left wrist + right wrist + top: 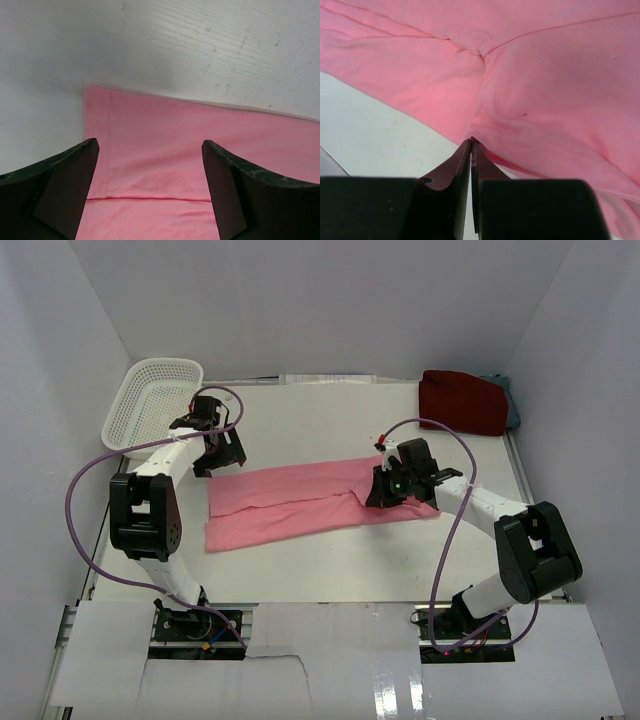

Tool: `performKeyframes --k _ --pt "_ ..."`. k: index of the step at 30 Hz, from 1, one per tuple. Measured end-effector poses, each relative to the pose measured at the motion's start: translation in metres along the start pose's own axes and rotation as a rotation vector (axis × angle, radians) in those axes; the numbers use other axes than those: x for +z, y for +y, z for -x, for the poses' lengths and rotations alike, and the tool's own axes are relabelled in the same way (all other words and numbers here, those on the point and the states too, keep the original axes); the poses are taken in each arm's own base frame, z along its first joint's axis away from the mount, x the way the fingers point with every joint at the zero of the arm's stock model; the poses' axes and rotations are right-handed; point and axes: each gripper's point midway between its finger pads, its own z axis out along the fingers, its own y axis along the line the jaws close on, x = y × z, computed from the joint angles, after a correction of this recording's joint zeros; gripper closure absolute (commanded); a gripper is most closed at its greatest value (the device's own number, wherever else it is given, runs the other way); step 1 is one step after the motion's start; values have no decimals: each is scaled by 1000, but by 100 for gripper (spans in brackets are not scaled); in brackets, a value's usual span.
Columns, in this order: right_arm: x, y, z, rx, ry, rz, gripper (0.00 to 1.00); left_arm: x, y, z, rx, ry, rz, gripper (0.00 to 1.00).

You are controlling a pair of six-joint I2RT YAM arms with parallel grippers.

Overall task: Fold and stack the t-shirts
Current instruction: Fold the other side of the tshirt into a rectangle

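Note:
My left gripper is to close next on the far corner [225, 482] [134, 114] of the light pink t-shirt, just inside its hemmed end nearest the white basket.
The light pink t-shirt [300, 502] lies partly folded in a long strip across the middle of the table. My left gripper [216, 454] hovers open over its far left corner; in the left wrist view the gripper [150, 144] is empty, with pink cloth [175, 135] between the spread fingers. My right gripper [386, 490] is at the shirt's right end, shut on a hemmed edge of the pink cloth [540, 90]; the closed tips [471, 142] pinch it just above the table. The dark red shirt [460, 402] lies folded at the back right, with the teal-grey one [512, 412] showing behind it.
A white perforated basket [150, 400] stands tilted at the back left, just behind my left arm. White walls enclose the table on the left, back and right. Purple cables loop from both arms.

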Motion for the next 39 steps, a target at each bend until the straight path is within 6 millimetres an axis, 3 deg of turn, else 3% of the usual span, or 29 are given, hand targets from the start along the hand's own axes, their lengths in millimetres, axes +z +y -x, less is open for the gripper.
performKeyframes --k 6,10,16,19,23,24,25,31,39 --pt "1 11 -8 82 18 14 91 0 -1 0 0 1 -3 5" --pt "4 24 -18 147 46 56 54 0 -1 0 0 -1 -5 5" --pt "1 34 -23 192 52 82 51 0 -1 1 2 -3 -5 5" --pt "-8 29 -10 171 -9 30 53 0 -2 1 8 -1 -11 5" --pt "-17 11 11 129 -73 -100 65 -3 -6 1 27 0 -26 5" --pt "-17 5 14 123 -77 -136 87 -3 -8 2 35 -1 -29 5" --pt "-18 -2 16 111 -80 -175 92 -3 -10 1 41 0 -31 6" --pt "-13 -38 -5 121 2 -350 92 8 -14 -20 75 53 -19 6" --pt "-14 -53 -16 126 35 -428 92 28 2 -41 94 121 60 7"
